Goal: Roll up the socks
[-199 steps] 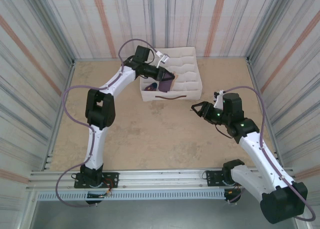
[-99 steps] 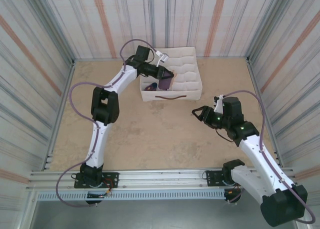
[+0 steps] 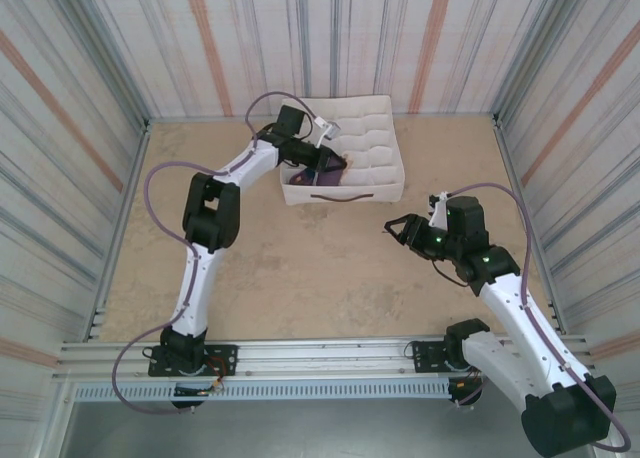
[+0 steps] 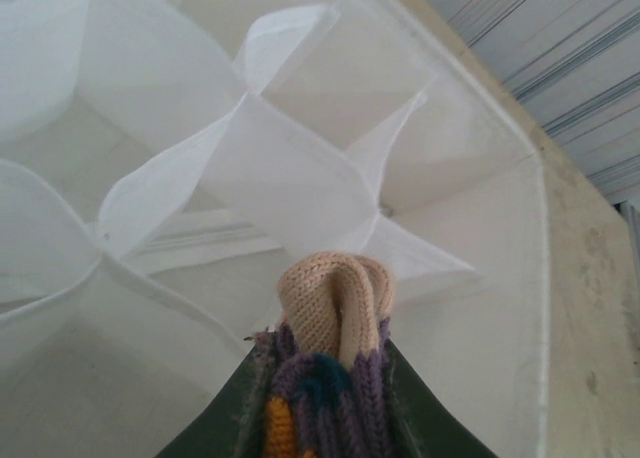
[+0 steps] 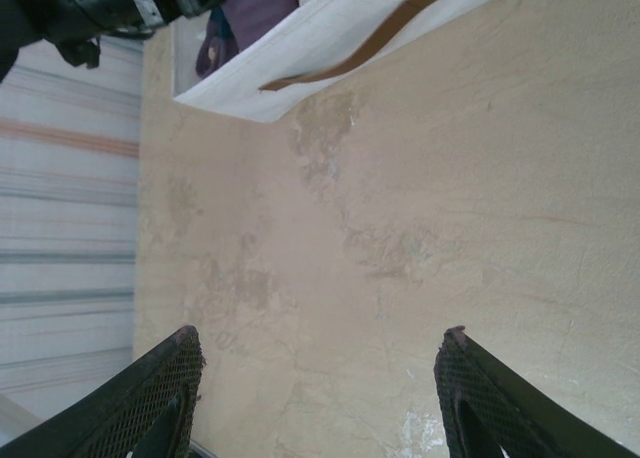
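Observation:
The socks will leave my left gripper in a front cell of the white box (image 3: 325, 185), just behind the brown strap handle. The socks now hang just over the box's compartments.
My left gripper (image 3: 334, 161) is shut on a rolled bundle of the socks (image 4: 330, 388), purple with teal and orange knit and a beige cuff (image 4: 335, 293) sticking out past the fingertips. It hangs just over the compartments of the white fabric box (image 3: 368, 138), at the box's front left part. From above, the purple bundle (image 3: 328, 168) shows under the gripper. In the right wrist view, purple fabric (image 5: 255, 6) lies inside the box. My right gripper (image 3: 396, 228) stands open over bare table, right of and nearer than the box, its fingers (image 5: 165, 383) holding nothing.
The white box's cloth dividers (image 4: 280, 168) form a grid of cells. Its front wall carries a brown strap handle (image 5: 360, 40). The sandy tabletop (image 3: 300, 258) is ringed by striped walls, and a metal rail (image 3: 320, 353) runs along the near edge.
My left gripper has shifted a little right and lower into the box with the sock bundle. My right gripper drifted slightly down and toward the near edge, still open.

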